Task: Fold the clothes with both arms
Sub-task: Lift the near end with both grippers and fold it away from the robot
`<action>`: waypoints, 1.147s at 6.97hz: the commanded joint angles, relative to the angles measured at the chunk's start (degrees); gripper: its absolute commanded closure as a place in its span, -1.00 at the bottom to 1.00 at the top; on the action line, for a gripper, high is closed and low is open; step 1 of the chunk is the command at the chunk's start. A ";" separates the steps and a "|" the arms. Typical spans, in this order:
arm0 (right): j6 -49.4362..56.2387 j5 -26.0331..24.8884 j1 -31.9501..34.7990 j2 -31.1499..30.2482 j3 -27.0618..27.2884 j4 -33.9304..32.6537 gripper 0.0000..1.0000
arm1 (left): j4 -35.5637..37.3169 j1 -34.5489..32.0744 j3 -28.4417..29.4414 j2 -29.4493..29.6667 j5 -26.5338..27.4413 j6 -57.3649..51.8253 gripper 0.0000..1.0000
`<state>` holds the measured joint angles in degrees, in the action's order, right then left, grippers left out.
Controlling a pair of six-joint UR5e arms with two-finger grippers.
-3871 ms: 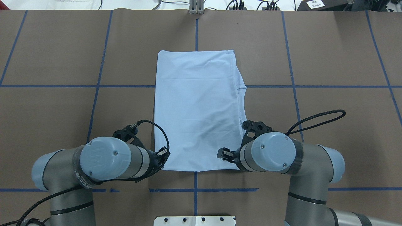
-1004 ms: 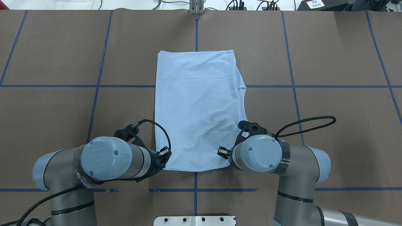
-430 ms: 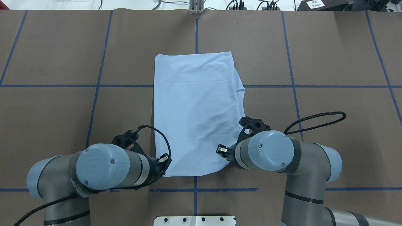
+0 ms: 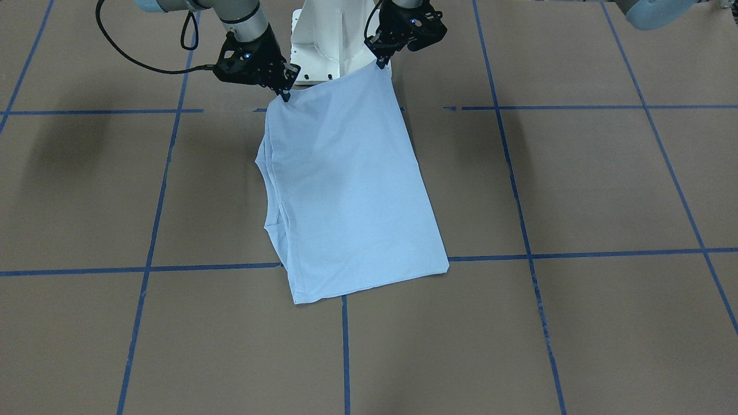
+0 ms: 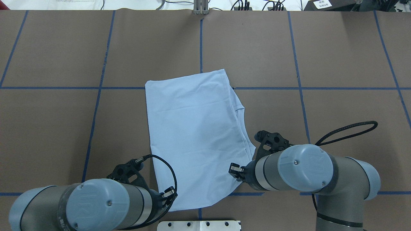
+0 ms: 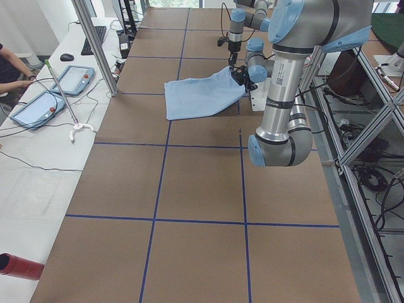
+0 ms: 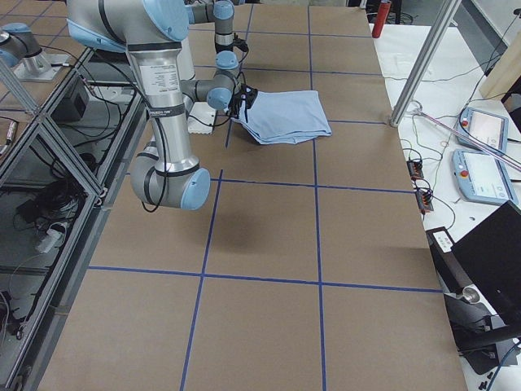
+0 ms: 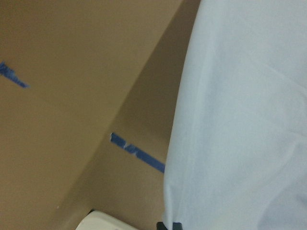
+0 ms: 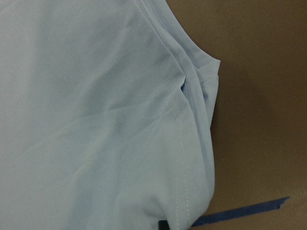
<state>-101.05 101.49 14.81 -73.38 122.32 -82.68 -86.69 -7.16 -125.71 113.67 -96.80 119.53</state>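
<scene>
The T-shirt's lifted corner, now held up off the table, will be let go by my left gripper just inside the flat far corner (image 4: 443,249) touching the blue tape.
The light blue T-shirt (image 5: 196,134) is folded into a rough rectangle in the middle of the table. Its palm print and neck label are hidden. My left gripper (image 5: 168,195) is shut on the shirt's near left corner. My right gripper (image 5: 236,170) is shut on its near right corner. In the front-facing view the left gripper (image 4: 380,60) and the right gripper (image 4: 284,95) hold that end of the T-shirt (image 4: 346,190) up off the table. The far end lies flat. Each wrist view shows hanging cloth: the left wrist view (image 8: 240,120) and the right wrist view (image 9: 96,120).
The white pedestal base (image 5: 199,225) sits just behind the lifted edge. Blue tape lines (image 5: 298,88) grid the brown table. Operator tablets (image 6: 38,107) and a red cylinder (image 6: 19,265) lie off the table's far side.
Both grippers have moved toward the robot base and lifted the shirt's near edge. The shirt has slid toward the robot and skewed; its far edge now lies near the cross tape line.
</scene>
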 commanded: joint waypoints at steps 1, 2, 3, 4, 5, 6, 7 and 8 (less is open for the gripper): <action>0.33 1.34 -0.92 0.51 -0.22 0.06 1.00 | 1.18 -2.22 -1.82 0.14 0.29 -0.61 1.00; 0.59 1.16 1.60 3.65 -2.58 0.15 1.00 | 1.18 -5.03 -1.29 0.23 0.12 -0.79 1.00; 2.16 1.42 5.54 6.56 -6.09 0.15 1.00 | 1.18 -7.84 -0.68 0.58 0.12 -3.23 1.00; 6.01 1.60 9.41 8.94 -8.39 0.06 1.00 | 1.00 -11.18 0.46 0.67 0.03 -5.77 1.00; 6.30 1.77 12.49 11.74 -12.06 0.06 1.00 | 0.83 -14.26 2.38 0.85 -0.32 -9.28 1.00; 6.48 1.86 15.14 18.12 -20.19 0.15 1.00 | 0.56 -17.42 4.66 1.72 -0.32 -12.27 1.00; 6.40 2.21 17.42 21.84 -26.10 3.02 1.00 | -0.83 -18.93 7.82 2.95 -0.24 -12.74 1.00; 6.40 2.13 19.10 23.01 -33.04 11.06 1.00 | -7.20 -21.38 13.94 4.09 -0.23 -12.74 1.00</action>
<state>-94.70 103.57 31.53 -53.13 97.29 -78.61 -88.59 -25.78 -117.69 116.42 -97.05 107.36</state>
